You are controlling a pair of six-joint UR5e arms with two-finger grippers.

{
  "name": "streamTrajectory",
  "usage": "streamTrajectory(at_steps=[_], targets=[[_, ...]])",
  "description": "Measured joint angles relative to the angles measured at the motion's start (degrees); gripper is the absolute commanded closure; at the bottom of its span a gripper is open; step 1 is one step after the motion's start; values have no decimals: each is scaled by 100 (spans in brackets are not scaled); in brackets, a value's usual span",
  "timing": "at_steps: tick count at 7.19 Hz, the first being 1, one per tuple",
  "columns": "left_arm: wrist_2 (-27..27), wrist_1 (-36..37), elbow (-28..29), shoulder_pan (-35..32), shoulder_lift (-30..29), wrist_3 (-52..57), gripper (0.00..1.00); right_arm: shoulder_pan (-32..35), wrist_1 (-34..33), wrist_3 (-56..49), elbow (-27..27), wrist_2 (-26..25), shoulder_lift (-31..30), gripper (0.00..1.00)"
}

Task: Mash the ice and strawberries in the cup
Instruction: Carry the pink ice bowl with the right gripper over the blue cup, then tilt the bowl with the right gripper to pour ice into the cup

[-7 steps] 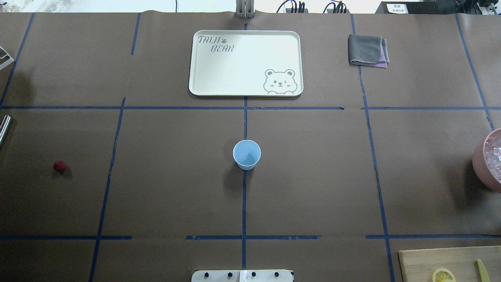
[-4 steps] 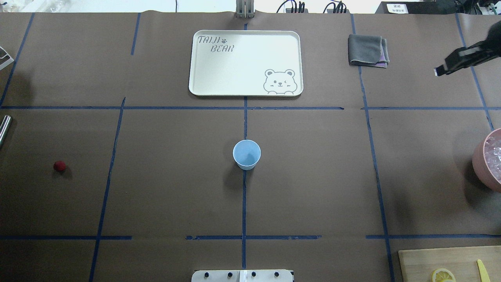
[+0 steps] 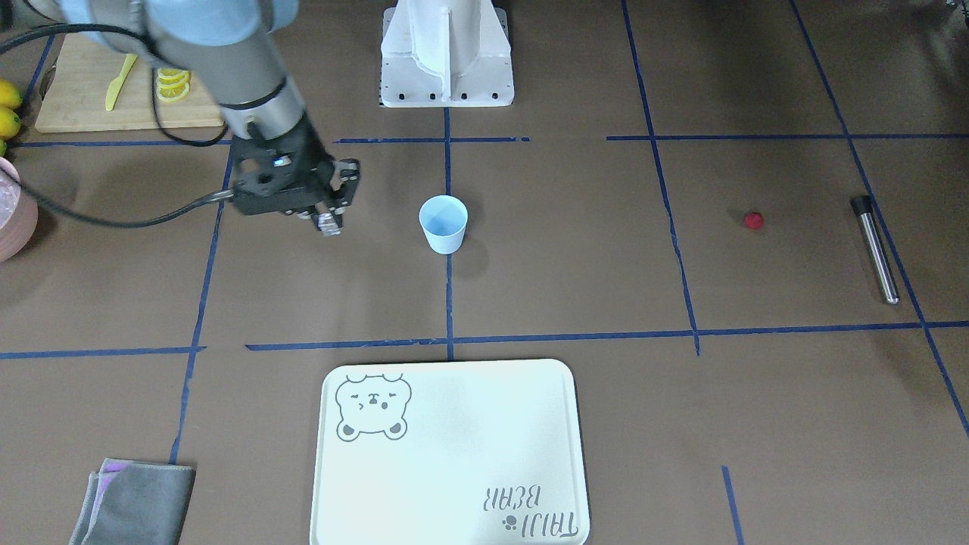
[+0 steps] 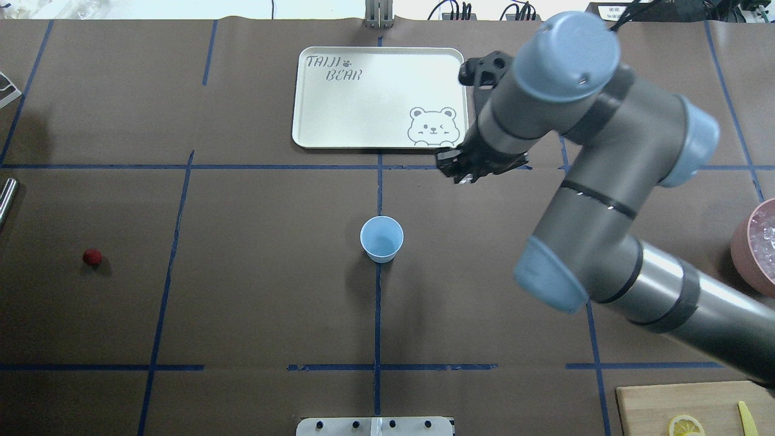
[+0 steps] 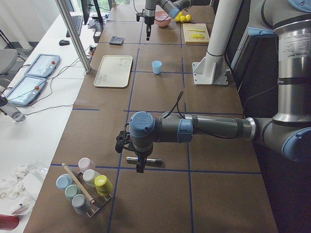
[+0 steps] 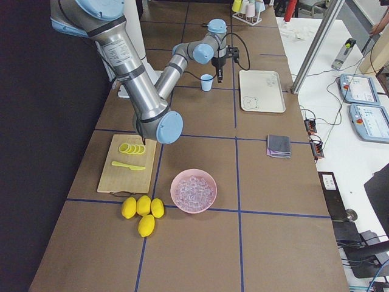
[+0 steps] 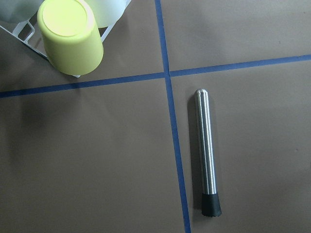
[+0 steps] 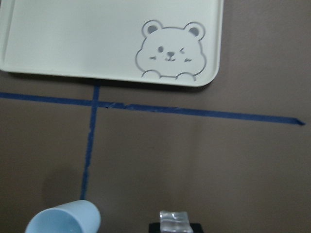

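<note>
The robot's right gripper should release the clear ice cube inside the pale blue cup (image 3: 444, 215) (image 8: 55, 222) that stands on the blue tape. The ice cube is now held beside the cup.
The pale blue cup (image 4: 381, 239) stands upright at the table's middle, also seen in the front view (image 3: 443, 223). My right gripper (image 4: 463, 177) hangs to its right and a little beyond it, shut on a clear ice cube (image 3: 327, 222); the right wrist view shows the ice (image 8: 173, 219) between the fingers, with the cup (image 8: 63, 222) at lower left. The red strawberry (image 4: 92, 257) lies far left on the table. My left gripper (image 5: 140, 167) hovers over a steel muddler (image 7: 206, 150); I cannot tell whether it is open or shut.
A pink bowl of ice (image 6: 193, 190) sits at the right end. A cream bear tray (image 4: 296, 97) lies beyond the cup. A grey cloth (image 3: 136, 503), a cutting board (image 3: 76, 98) with lemon slices, and a rack of coloured cups (image 5: 85, 187) sit around the edges.
The right arm has swung in from the table's right edge to the middle, and its gripper now hangs close to the cup. Cup and strawberry have not moved.
</note>
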Motion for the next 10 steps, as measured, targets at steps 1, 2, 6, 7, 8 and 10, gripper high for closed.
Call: streamTrajectory(at_steps=[1, 2, 6, 7, 8, 10], targets=[[1, -2, 6, 0, 0, 0, 0, -427, -229, 329, -248, -311, 466, 98], [1, -6, 10, 1, 0, 0, 0, -721, -315, 488, -626, -541, 862, 98], [1, -5, 9, 3, 0, 0, 0, -1013, -330, 570, -1200, -747, 1235, 95], [1, -7, 4, 3, 0, 0, 0, -1041, -331, 570, -1218, -753, 1216, 89], [1, -8, 2, 3, 0, 0, 0, -1051, -334, 570, -1233, -758, 1205, 74], [1, -9, 7, 3, -5, 0, 0, -1055, -336, 570, -1252, -765, 1181, 30]])
